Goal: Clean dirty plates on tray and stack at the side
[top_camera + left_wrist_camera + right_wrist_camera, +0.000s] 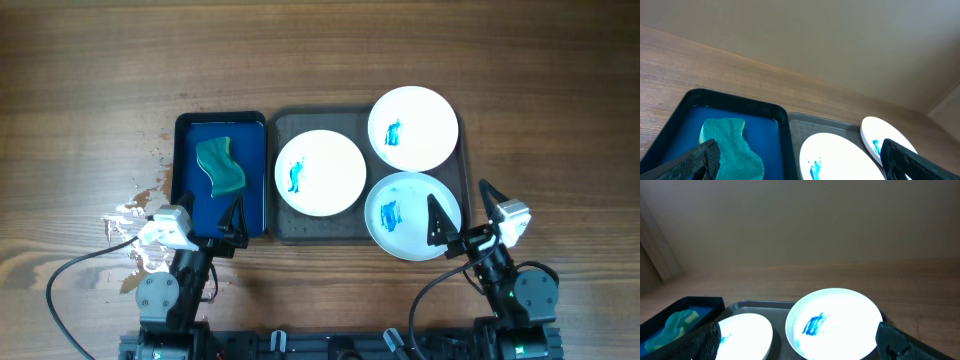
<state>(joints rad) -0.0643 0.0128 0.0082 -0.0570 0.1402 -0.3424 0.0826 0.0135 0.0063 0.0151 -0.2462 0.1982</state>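
Note:
My right gripper will grip the rim of the plate [364, 178] [772, 339] beside the blue tray at its side facing the other plates.
Three round white plates with blue smears lie on the dark grey tray [285, 125]: one at the left [320, 172], one at the far right [413, 128], one at the near right [412, 215] overhanging the tray's front rim. My left gripper [200, 215] hovers open over the near end of the blue tray [190, 125]. My right gripper [465, 208] is open at the near-right plate's right edge. In the left wrist view the gripper [800, 162] holds nothing, with a plate [835, 155] ahead. The right wrist view shows the empty gripper [800, 340] facing a smeared plate [840, 320].
A teal cloth [221, 165] lies in the narrow blue tray, left of the grey tray; it also shows in the left wrist view [732, 145]. A shiny wet patch [135, 225] marks the wooden table beside the left arm. Bare wood lies beyond and right of the trays.

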